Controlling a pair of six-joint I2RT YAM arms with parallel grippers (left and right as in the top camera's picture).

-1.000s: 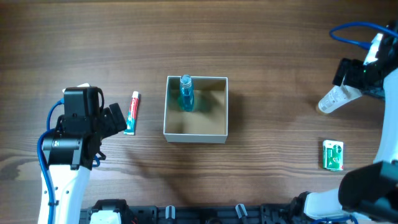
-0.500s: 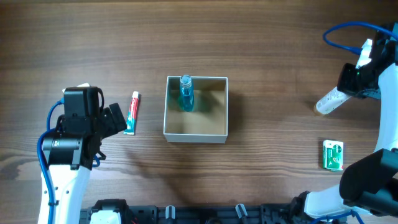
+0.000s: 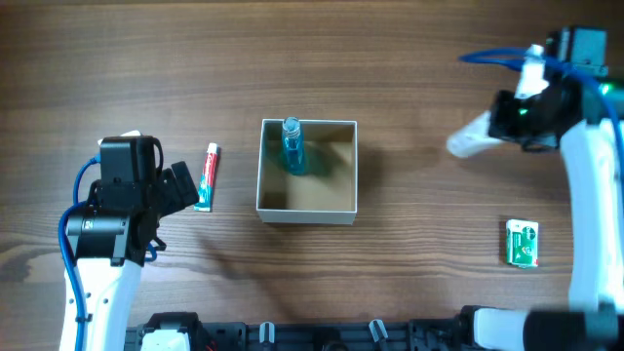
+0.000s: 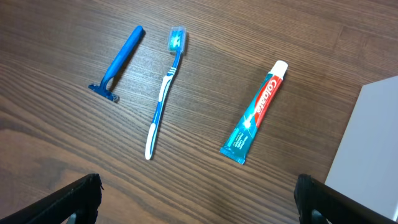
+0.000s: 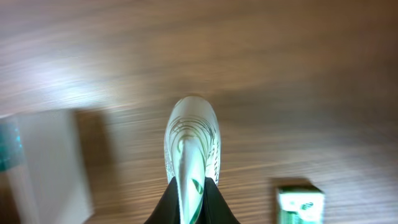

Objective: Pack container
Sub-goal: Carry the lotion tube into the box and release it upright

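Observation:
Next, I release the white squeeze tube from my right gripper inside the container, against the container's far side (image 3: 336, 149) beside the blue bottle.
The container (image 3: 308, 213) is a square white-walled box with a tan floor in the middle of the table. A blue bottle (image 3: 292, 146) stands upright inside it by the far wall. My right gripper (image 3: 499, 125) is shut on a white squeeze tube (image 3: 468, 141), held in the air to the right of the container. In the right wrist view the tube (image 5: 191, 140) sticks out forward from between the pinching jaws of the gripper (image 5: 191, 202). My left gripper (image 4: 199, 200) is open over bare wood, just short of a toothpaste tube (image 4: 255, 112).
A blue razor (image 4: 117, 63) and a blue-white toothbrush (image 4: 165, 90) lie left of the toothpaste (image 3: 206, 177). A small green-white box (image 3: 523, 243) sits on the table at the right front. The container's white wall (image 4: 370, 143) shows at the right edge of the left wrist view.
My right gripper closed on the white tube, lifted it off the table and carried it left toward the container. The left arm has stayed still.

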